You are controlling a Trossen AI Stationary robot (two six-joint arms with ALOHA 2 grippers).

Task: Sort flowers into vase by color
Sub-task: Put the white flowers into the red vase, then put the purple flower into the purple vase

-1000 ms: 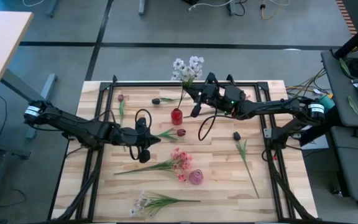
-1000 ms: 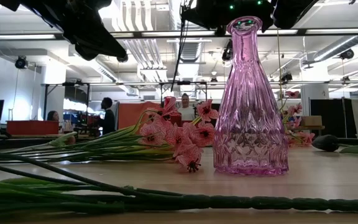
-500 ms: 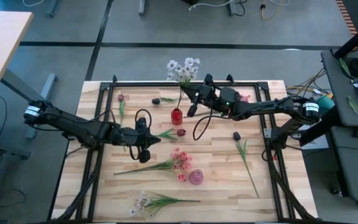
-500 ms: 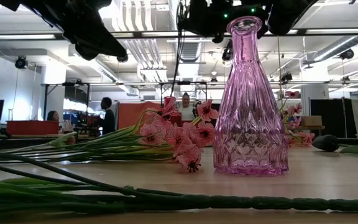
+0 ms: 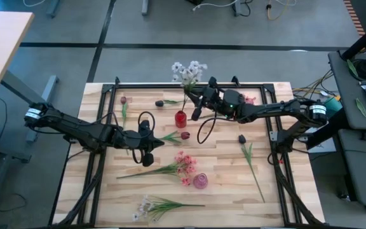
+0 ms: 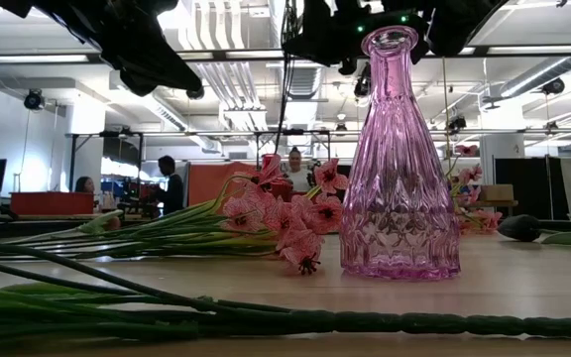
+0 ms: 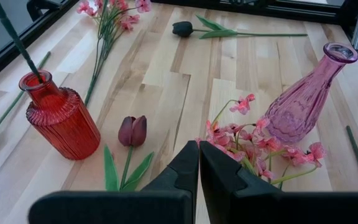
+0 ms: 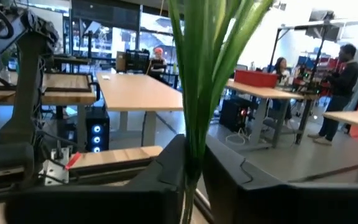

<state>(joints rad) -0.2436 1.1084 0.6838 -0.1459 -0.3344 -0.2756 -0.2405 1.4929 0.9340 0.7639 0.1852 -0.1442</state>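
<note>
The dark red tulip is near the red vase. My left gripper goes to it next and closes on the base of its leaves (image 5: 162,138).
My right gripper (image 5: 193,100) is over the table's far middle, opening around a white flower (image 5: 186,70). The blossoms stand above the red vase (image 5: 181,118), and the stem's lower end sticks into that vase's mouth (image 7: 35,79). My left gripper (image 5: 147,151) is shut and holds nothing; it hovers left of centre, near a dark red tulip (image 7: 133,130) lying on the wood. A pink flower (image 5: 178,165) lies beside the pink vase (image 5: 200,180). Another white flower (image 5: 152,207) lies near the near edge. My right gripper has the white flower's green stem and leaves (image 8: 190,163) between its two fingers, somewhere below the blossoms. The fingers come level from the table's right, across the stem. The flower stands nearly upright, its lower end inside the red vase.
More dark tulips lie on the wood: one by the far left edge (image 5: 123,100), one far of the red vase (image 5: 159,102), one on the right with a long stem (image 5: 241,138). Pink blossoms (image 5: 250,100) lie under the right arm. A black frame rims the table (image 5: 107,102).
My right gripper has carried the white flower a short way toward the table's left, so the blossoms now stand more nearly over the red vase. It has just begun to open around the stem.
</note>
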